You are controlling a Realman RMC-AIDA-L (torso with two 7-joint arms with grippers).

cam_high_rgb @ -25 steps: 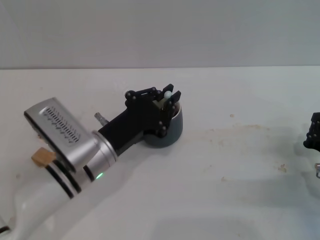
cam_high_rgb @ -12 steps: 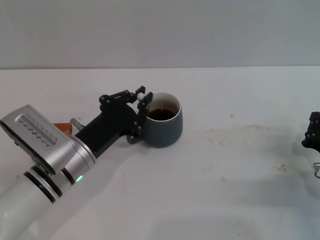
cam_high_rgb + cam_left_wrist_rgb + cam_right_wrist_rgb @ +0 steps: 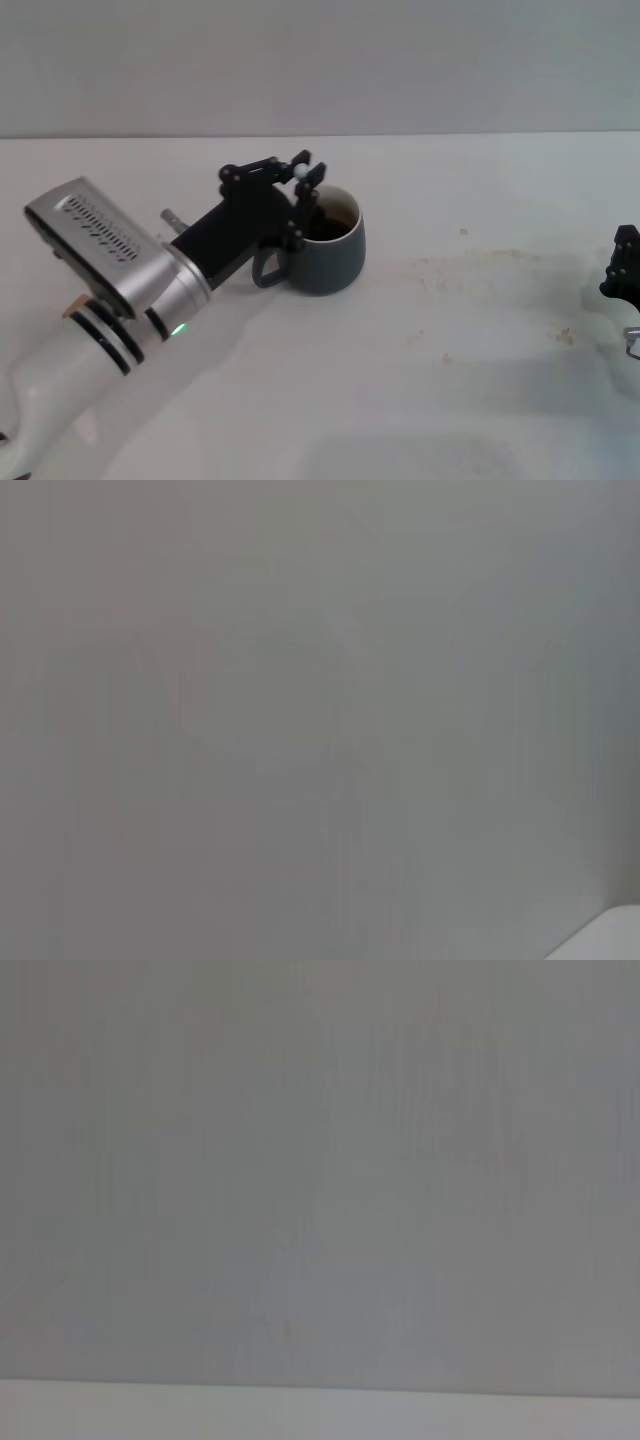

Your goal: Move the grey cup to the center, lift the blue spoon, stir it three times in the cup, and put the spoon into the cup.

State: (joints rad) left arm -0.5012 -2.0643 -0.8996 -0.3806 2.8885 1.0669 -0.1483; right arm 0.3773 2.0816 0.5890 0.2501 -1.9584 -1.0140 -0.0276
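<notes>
The robot's left gripper should release the blue spoon in the dark liquid (image 3: 314, 235), toward the handle of the grey cup.
The grey cup (image 3: 332, 258) stands on the white table in the head view, its loop handle toward my left arm and dark liquid inside. My left gripper (image 3: 305, 193) hangs over the cup's left rim, shut on the blue spoon (image 3: 301, 171). The spoon's pale handle tip sticks up above the fingers, and its lower end points down into the cup, hidden by the fingers. My right gripper (image 3: 624, 272) is parked at the table's far right edge. Both wrist views show only a plain grey wall.
A bit of a small wooden block (image 3: 72, 302) peeks out beside my left forearm at the left. Faint stains mark the table (image 3: 480, 330) right of the cup.
My left gripper with the spoon swung from over the cup out to its left side, then back to the left rim. The cup and right arm stayed put.
</notes>
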